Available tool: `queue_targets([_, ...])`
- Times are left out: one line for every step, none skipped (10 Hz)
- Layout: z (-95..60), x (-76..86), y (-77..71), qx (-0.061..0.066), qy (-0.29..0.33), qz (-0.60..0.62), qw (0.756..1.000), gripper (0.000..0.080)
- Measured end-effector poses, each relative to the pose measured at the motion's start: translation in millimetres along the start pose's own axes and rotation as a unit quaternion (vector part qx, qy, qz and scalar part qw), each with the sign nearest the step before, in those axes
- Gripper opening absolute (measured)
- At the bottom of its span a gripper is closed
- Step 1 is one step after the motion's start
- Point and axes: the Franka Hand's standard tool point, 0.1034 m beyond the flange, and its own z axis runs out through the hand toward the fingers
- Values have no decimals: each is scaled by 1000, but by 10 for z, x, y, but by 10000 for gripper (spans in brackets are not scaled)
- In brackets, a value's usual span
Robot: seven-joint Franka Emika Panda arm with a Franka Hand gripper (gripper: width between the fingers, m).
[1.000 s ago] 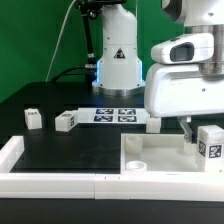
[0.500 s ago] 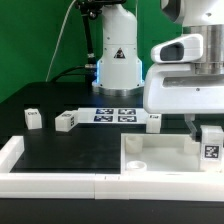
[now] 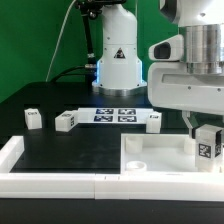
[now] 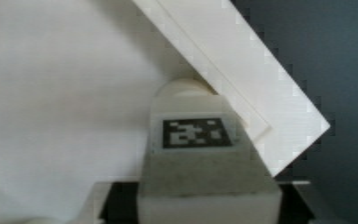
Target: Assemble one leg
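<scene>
Next, my gripper opens, turns back square and grips the leg (image 3: 208, 146) to twist it, because it sits crooked to the panel's edge around the upright leg.
My gripper (image 3: 205, 133) is shut on a leg (image 3: 207, 147), a chunky white block with a black-and-white tag, held upright over the exterior view's near right corner of the large flat white panel (image 3: 150, 155). In the wrist view the leg (image 4: 197, 135) sits between my dark fingers (image 4: 126, 203), its tip pointing at the panel (image 4: 69, 100) near its raised edge (image 4: 247, 70). Whether the tip touches the panel cannot be told. Three more legs lie on the black table: two on the exterior view's left (image 3: 33, 118) (image 3: 66, 121), one by the marker board (image 3: 153, 121).
The marker board (image 3: 115, 115) lies at the back in front of the robot base (image 3: 118, 65). White border rails (image 3: 50, 180) run along the front and the exterior view's left. A small raised socket (image 3: 136, 160) shows on the panel.
The gripper has turned a lot while staying in place over the panel's corner. The other legs have not moved.
</scene>
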Motion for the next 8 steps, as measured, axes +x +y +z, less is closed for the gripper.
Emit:
queue_targets([1, -12, 3, 0, -1, 57, 998, 290])
queue_targets([0, -18, 3, -2, -1, 111, 994, 290])
queue_targets([0, -19, 2, -3, -1, 143, 990, 290])
queue_targets([1, -19, 3, -3, -1, 148, 989, 290])
queue_targets([6, -20, 5, -3, -1, 138, 990, 374])
queue_targets([4, -18, 3, -3, -1, 115, 993, 374])
queue_targets([-9, -12, -11, -3, -1, 71, 997, 553])
queue_targets([-24, -21, -35, -4, -3, 12, 1000, 629])
